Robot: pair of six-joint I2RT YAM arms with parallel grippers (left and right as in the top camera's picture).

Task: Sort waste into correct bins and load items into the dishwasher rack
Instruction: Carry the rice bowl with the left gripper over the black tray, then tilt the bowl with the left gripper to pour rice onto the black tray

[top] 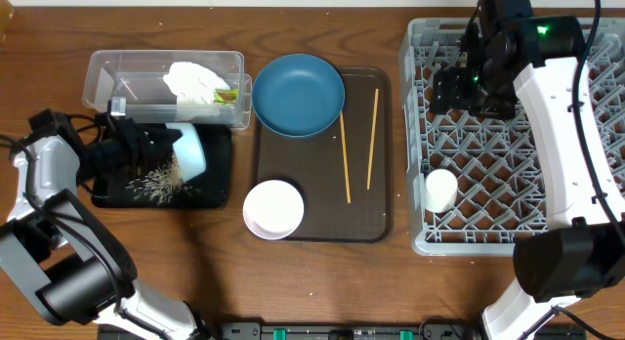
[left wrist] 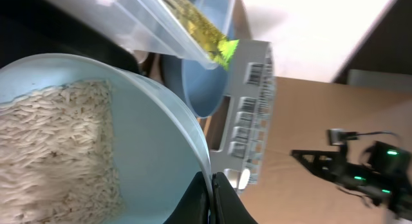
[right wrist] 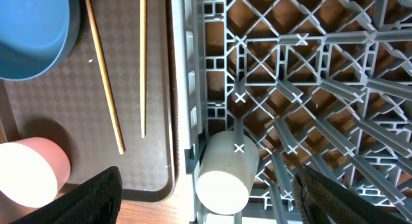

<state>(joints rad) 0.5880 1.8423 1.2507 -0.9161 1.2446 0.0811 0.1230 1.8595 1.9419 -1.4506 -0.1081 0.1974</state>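
The robot's left gripper should set the light blue bowl down between the dark blue dish and the white bowl [top: 317, 166].
My left gripper [left wrist: 212, 199] is shut on the rim of the light blue bowl [top: 189, 149], which is tipped on its side over the black tray [top: 221, 174]. Rice scraps [left wrist: 51, 147] lie inside the bowl and more are scattered on the tray [top: 154, 186]. The clear tub [top: 103, 71] holds the white napkin [top: 195, 81] and the yellow-green wrapper [top: 227, 94]. My right gripper [right wrist: 215, 205] hangs open above the grey dishwasher rack [top: 508, 145], behind the white cup [right wrist: 225, 172] lying near the rack's front left corner.
A brown serving tray [top: 371, 218] in the middle carries the dark blue dish [top: 298, 94], two wooden chopsticks [top: 344, 159] and, at its front left corner, the white bowl [top: 272, 208]. The rack's left wall stands close beside the tray.
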